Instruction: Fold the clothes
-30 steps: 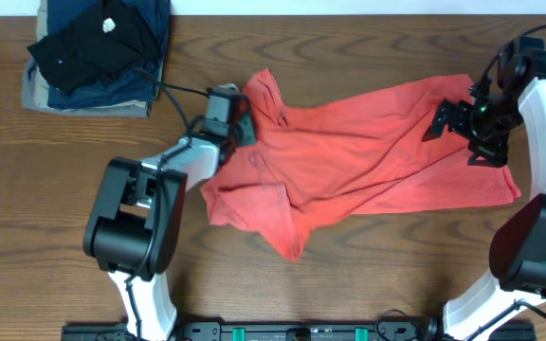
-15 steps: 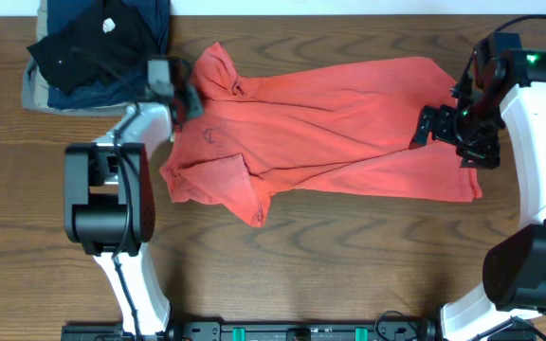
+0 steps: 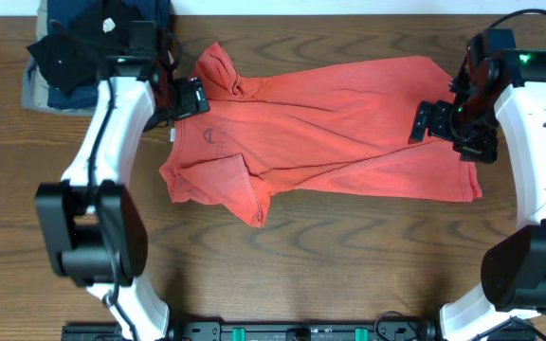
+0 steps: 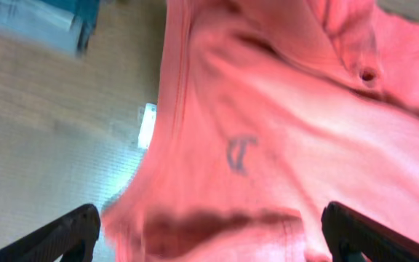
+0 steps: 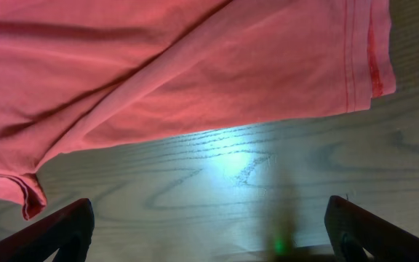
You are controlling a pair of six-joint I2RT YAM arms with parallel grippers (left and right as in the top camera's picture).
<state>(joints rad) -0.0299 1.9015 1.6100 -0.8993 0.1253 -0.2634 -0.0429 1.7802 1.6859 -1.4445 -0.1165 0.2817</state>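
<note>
The near sleeve's folded-back corner (image 3: 242, 158) (image 4: 294, 218) lies on the orange-red T-shirt's body close to the small dark logo, and my left gripper should close on it next.
The clothes, an orange-red T-shirt (image 3: 330, 123), lie spread and creased across the table, collar at the left, hem at the right. My left gripper (image 3: 190, 98) hovers open over the collar end, holding nothing. In the left wrist view the shirt (image 4: 282, 109) fills most of the frame, with a small dark logo (image 4: 240, 153) and a white tag (image 4: 146, 125), and bare wood lies at the left; the gripper (image 4: 209, 240) shows both fingers wide apart. My right gripper (image 3: 434, 123) hangs open over the hem end. In the right wrist view the gripper (image 5: 209, 236) stands over bare wood, with the shirt's hem (image 5: 355, 58) beyond it.
A pile of folded black, navy and grey garments (image 3: 93, 52) sits at the table's back left corner, close to the left arm. A blue edge of that pile (image 4: 42, 14) shows in the left wrist view. Bare wood (image 3: 349, 265) runs along the front of the table.
The left gripper dragged the shirt's collar end left and back, then opened and let it go. The shirt now lies flatter. The right gripper stayed open and barely moved.
</note>
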